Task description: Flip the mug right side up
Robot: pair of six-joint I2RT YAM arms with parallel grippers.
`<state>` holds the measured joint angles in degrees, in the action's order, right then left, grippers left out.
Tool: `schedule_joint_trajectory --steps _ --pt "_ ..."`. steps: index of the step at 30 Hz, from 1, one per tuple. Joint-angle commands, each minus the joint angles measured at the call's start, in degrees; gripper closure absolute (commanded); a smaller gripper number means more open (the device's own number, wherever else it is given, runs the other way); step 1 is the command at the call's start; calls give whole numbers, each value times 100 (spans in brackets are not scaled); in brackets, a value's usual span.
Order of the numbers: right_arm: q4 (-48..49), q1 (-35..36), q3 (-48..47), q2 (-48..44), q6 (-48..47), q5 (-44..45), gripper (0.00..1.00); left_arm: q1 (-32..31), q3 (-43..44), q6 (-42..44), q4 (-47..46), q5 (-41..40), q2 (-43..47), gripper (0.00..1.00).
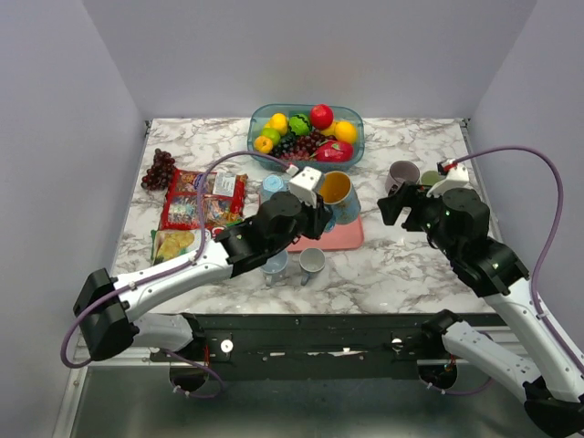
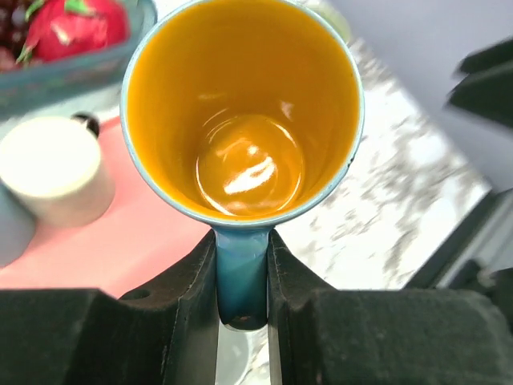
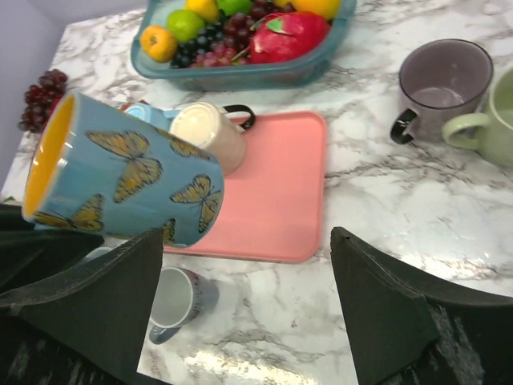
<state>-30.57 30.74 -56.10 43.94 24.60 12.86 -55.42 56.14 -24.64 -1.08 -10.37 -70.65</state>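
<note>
My left gripper is going to let go of the blue mug on the marble at the pink tray's front corner (image 1: 357, 253), next to a small mug.
A blue mug with yellow butterflies and an orange inside (image 1: 338, 193) (image 2: 240, 120) (image 3: 128, 180) hangs tilted above the right end of the pink tray (image 1: 339, 239) (image 3: 280, 184), its mouth turned up toward my left wrist. My left gripper (image 1: 319, 213) (image 2: 242, 297) is shut on the mug's blue handle. My right gripper (image 1: 394, 208) (image 3: 248, 233) stands open to the right of the tray, holding nothing, over bare marble.
A cream mug (image 3: 210, 132) lies on the tray beside a light blue one (image 1: 272, 185). A purple mug (image 1: 402, 174) and a green mug (image 3: 497, 120) stand at the right. Two small mugs (image 1: 312, 263) sit in front of the tray. Fruit bowl (image 1: 306, 135), grapes (image 1: 160, 169) and snack packets (image 1: 201, 201) lie behind and to the left.
</note>
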Motion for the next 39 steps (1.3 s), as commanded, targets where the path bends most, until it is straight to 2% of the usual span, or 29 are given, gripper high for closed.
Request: schedule_joint_trajectory --steps 1,10,12,16,20,28,39 --pt "-476 11 -6 -114 80 682 9 -425 573 584 326 -1168 -422 100" --pt "-573 11 107 -105 220 683 9 -1304 363 206 135 -1520 -1020 100" --pt "-564 20 143 -96 238 665 9 -1462 301 197 143 -1827 -1178 100" --pt "-564 20 222 -88 238 674 9 -1761 -58 57 -531 -2162 -1284 100" --pt "-556 20 266 -96 256 726 9 -1850 -586 -31 -1148 -2338 -1346 100" --pt "-520 20 327 -79 273 753 9 -1903 -1052 91 -1992 -2250 -1530 100" --pt "-485 11 345 62 309 744 9 -1938 -1114 109 -2019 -2083 -1776 100"
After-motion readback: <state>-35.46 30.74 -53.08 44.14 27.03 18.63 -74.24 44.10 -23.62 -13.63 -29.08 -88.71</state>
